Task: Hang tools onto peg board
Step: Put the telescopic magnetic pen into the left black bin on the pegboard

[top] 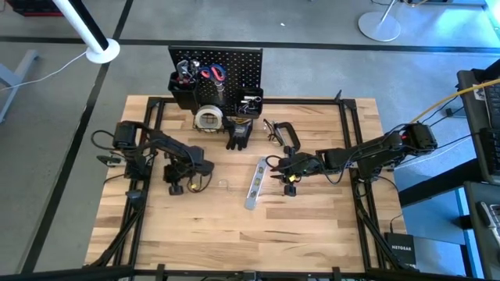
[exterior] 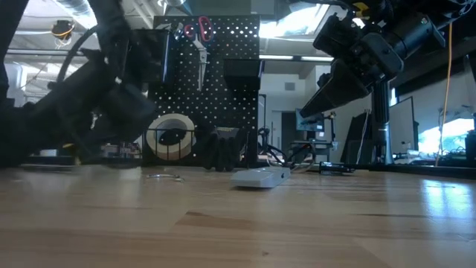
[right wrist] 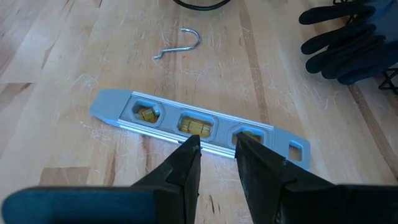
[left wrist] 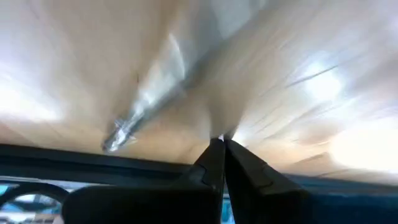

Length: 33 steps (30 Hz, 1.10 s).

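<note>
The silver rod slants past the shut fingers of my left gripper, so I should open them, line them up with the rod and grip it near its end [left wrist: 124, 129].
The black peg board [top: 234, 62] stands upright at the table's far edge, with red-handled scissors [exterior: 197, 33] hanging on it. The pale tape roll [top: 208, 117], black gloves [top: 239, 133] and black C-clamp [top: 281, 133] lie in front of it. The silver level bar [top: 255, 183] lies flat on the wood at mid-table. My right gripper [right wrist: 217, 149] hovers over the level's near long edge [right wrist: 199, 140], slightly open and empty; in the low view [exterior: 349, 67] it is well above the table. My left gripper [left wrist: 221, 143] is shut and empty, over the wood left of the level [top: 205, 166].
A small silver hook [right wrist: 180, 45] lies on the wood between the two grippers, also seen in the low view [exterior: 163, 176]. Black bins [top: 191, 94] hang on the board's lower part. A black frame [top: 351, 156] borders the tabletop. Bare wood lies toward the near edge.
</note>
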Each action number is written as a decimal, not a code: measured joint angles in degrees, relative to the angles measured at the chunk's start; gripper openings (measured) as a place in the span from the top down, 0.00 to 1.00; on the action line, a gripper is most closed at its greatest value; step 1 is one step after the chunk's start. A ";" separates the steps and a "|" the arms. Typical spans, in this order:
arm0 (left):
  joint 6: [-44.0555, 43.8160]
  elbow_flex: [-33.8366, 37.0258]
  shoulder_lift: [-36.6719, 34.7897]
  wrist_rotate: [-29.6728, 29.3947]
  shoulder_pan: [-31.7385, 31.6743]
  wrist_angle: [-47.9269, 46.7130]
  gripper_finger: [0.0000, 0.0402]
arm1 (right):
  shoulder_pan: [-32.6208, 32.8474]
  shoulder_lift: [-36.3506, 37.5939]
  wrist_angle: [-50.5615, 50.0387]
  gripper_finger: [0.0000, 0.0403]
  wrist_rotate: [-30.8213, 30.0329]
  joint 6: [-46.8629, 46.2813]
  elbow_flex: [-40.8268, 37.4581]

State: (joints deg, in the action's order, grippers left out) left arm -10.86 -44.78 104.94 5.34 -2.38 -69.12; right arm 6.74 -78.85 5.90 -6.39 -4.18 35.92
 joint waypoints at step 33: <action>6.53 -7.45 -16.54 -13.02 -5.61 16.34 0.65 | 0.00 -0.01 -1.76 0.74 0.00 0.01 0.00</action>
State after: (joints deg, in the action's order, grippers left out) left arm -4.34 -52.23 88.40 -7.68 -7.99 -52.78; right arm 6.74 -78.85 4.14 -6.39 -4.16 35.92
